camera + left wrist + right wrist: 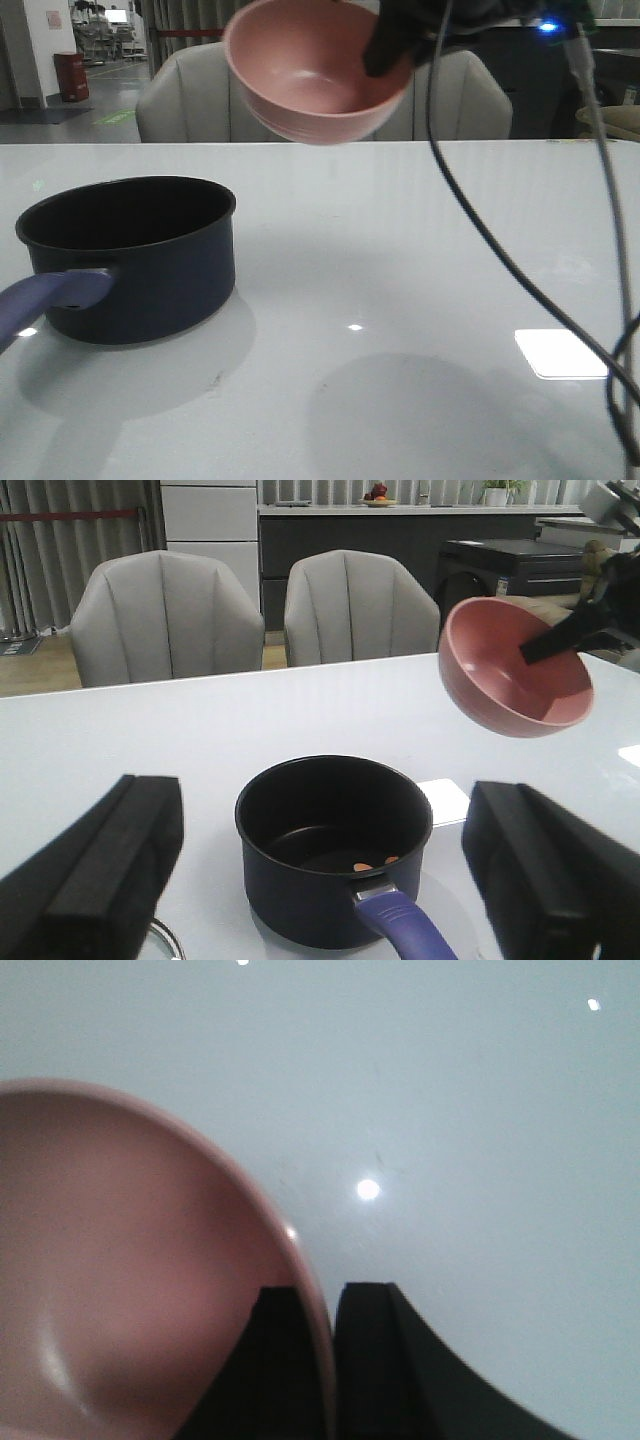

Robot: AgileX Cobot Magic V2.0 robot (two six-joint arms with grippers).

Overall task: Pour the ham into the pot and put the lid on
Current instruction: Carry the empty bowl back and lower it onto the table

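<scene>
The pink bowl will leave my right gripper on the white table (418, 336) between the dark navy pot and the bright rectangle.
The dark navy pot (130, 255) stands on the white table at the left, its blue-purple handle (45, 297) pointing toward me. In the left wrist view two orange-pink ham chunks (372, 863) lie on the bottom of the pot (335, 845). My right gripper (322, 1295) is shut on the rim of the pink bowl (315, 70), held tilted and empty high above the table, right of the pot. My left gripper (320, 880) is open and empty, hovering on the near side of the pot. An edge of the lid's metal rim (165, 942) shows by the left finger.
The white table (400, 300) stretches to the right of the pot. A black cable (470, 210) hangs from the right arm across the right side. Two grey chairs (260, 610) stand behind the far edge.
</scene>
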